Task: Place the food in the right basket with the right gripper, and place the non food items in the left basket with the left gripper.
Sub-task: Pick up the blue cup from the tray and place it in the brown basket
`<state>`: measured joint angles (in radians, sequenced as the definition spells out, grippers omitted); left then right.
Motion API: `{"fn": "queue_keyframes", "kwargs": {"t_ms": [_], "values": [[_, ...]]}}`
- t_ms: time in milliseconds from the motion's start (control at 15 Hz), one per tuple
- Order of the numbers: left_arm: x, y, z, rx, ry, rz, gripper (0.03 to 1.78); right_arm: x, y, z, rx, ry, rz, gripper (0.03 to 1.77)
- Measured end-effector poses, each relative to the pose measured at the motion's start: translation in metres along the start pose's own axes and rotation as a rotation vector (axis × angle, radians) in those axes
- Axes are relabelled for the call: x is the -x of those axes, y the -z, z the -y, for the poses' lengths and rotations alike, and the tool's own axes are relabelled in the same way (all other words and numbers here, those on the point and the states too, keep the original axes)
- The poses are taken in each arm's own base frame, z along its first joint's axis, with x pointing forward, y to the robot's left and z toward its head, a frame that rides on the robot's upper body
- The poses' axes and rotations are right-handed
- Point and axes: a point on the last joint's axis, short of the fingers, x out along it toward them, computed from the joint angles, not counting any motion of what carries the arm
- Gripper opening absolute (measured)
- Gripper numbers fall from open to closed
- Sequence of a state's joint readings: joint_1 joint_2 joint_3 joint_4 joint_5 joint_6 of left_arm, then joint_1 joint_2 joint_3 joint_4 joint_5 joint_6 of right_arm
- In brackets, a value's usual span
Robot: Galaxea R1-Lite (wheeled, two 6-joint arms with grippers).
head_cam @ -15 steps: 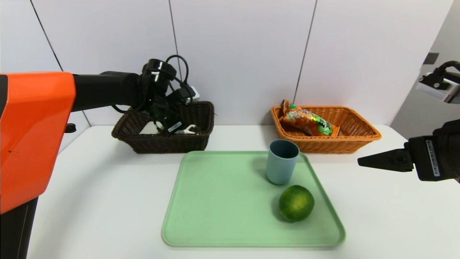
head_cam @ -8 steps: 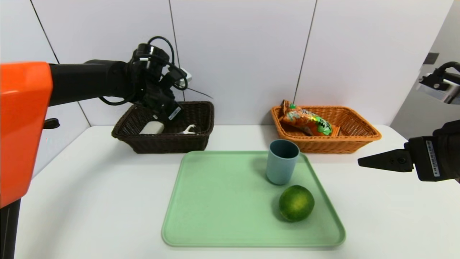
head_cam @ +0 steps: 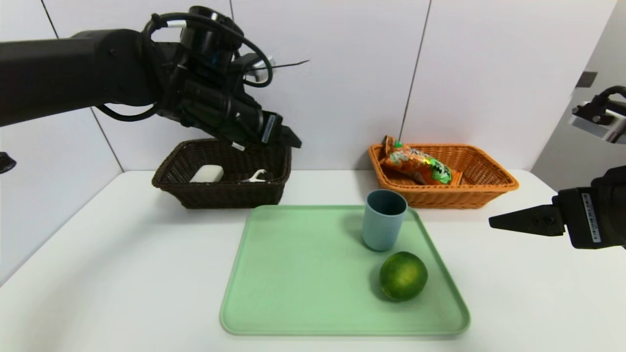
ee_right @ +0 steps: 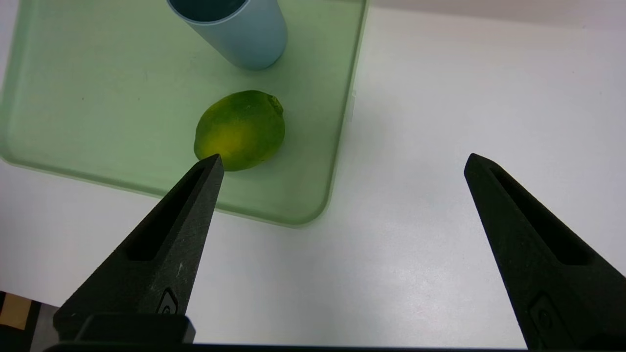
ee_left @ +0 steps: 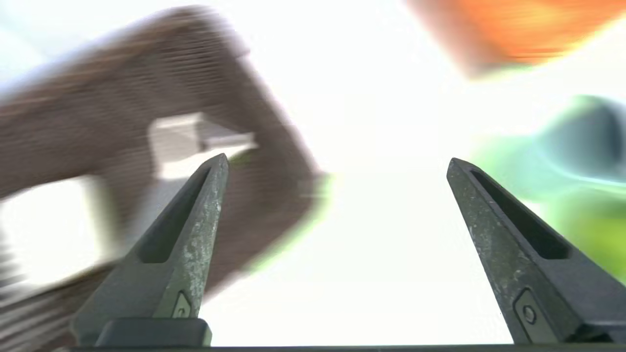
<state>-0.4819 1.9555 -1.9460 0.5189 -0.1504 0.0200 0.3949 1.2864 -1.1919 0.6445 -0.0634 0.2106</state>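
Note:
The robot's left gripper should close around the blue-grey cup's middle (head_cam: 382,228) (ee_left: 522,161), below the cup's rim, because the cup is a non food item.
The dark brown left basket (head_cam: 222,193) holds a white soap-like block (head_cam: 207,173) and a white peeler (head_cam: 255,175). My left gripper (head_cam: 292,142) hangs above that basket's right end, open and empty (ee_left: 337,166). The light orange right basket (head_cam: 489,188) holds the orange snack bag (head_cam: 415,166). A blue-grey cup (head_cam: 383,220) (ee_right: 239,29) and a green citrus fruit (head_cam: 403,275) (ee_right: 239,129) stand on the green tray (head_cam: 293,274). My right gripper (head_cam: 491,224) hovers over the table to the right of the tray, open and empty (ee_right: 342,164).
The white table (head_cam: 122,274) runs to a white panelled wall (head_cam: 332,73) just behind both baskets. The tray (ee_right: 73,98) lies at the table's middle, with bare table on both sides of it.
My left gripper has opened, risen out of the dark brown basket and swung right, leaving the white block and the peeler inside. The right arm has hardly moved.

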Motion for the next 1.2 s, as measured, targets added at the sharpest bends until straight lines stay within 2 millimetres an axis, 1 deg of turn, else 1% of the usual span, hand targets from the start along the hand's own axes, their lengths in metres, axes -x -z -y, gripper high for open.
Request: {"fn": "queue_keyframes", "kwargs": {"t_ms": [200, 400, 600, 867, 1067, 1200], "values": [[0.012, 0.004, 0.032, -0.014, 0.211, -0.003, 1.62, 0.002, 0.001, 0.001, -0.003, 0.005, 0.005, 1.7], [0.009, 0.016, 0.049, -0.049, 0.329, 0.005, 1.65, 0.003, 0.001, 0.005, -0.018, 0.019, 0.009, 1.7], [-0.007, 0.038, 0.054, -0.124, 0.415, 0.04, 1.67, 0.003, 0.001, 0.008, -0.029, 0.033, 0.01, 1.7], [-0.034, 0.068, 0.056, -0.278, 0.5, 0.169, 1.67, 0.002, 0.002, 0.01, -0.031, 0.039, 0.005, 1.7], [-0.05, 0.082, 0.059, -0.309, 0.574, 0.223, 1.68, 0.001, 0.002, 0.01, -0.029, 0.044, 0.003, 1.7], [-0.061, 0.089, 0.059, -0.31, 0.593, 0.218, 1.69, 0.001, 0.003, 0.011, -0.029, 0.045, 0.001, 1.7]]}}
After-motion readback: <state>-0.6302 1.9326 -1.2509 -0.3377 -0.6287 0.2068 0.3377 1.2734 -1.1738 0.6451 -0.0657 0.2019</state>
